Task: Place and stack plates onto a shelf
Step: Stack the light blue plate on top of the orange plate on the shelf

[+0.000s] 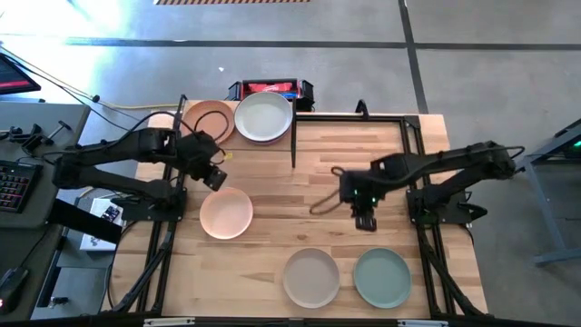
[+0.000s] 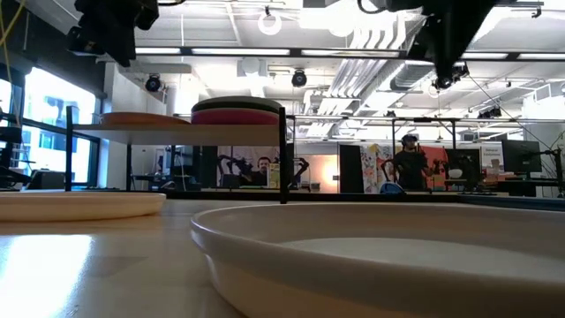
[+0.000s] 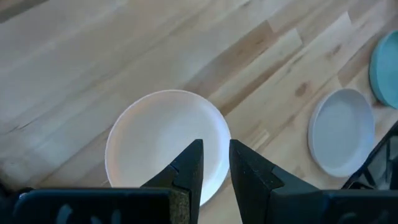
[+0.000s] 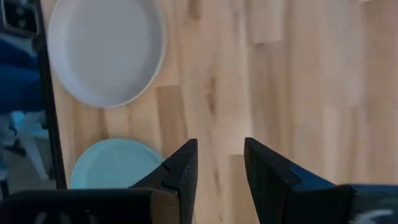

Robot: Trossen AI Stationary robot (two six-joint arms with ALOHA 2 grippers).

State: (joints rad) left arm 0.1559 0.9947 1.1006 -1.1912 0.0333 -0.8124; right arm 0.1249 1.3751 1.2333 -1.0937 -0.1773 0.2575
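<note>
Next, I move my right gripper to the sage green plate beside the beige plate and close it on the green plate's far rim (image 1: 383,249).
Three plates lie flat on the tabletop: a peach plate (image 1: 225,212) (image 3: 165,140), a beige plate (image 1: 310,276) (image 4: 106,50) and a sage green plate (image 1: 381,277) (image 4: 115,165). On the shelf (image 2: 177,129) at the far edge sit an orange plate (image 1: 207,118) (image 2: 141,118) and a stack topped by an off-white plate (image 1: 263,116); the low view shows a pink plate (image 2: 237,117) under a dark one. My left gripper (image 1: 215,177) (image 3: 214,165) hovers above the peach plate's far rim, open by a narrow gap. My right gripper (image 1: 363,218) (image 4: 217,162) hangs open over bare wood, beyond the beige and green plates.
A thin dark upright (image 1: 293,145) (image 2: 282,155) stands at the shelf's right end. A red and black device (image 1: 272,88) sits behind the shelf. A loose cable (image 1: 325,202) trails beside the right gripper. Bare wood (image 1: 272,182) lies between the arms.
</note>
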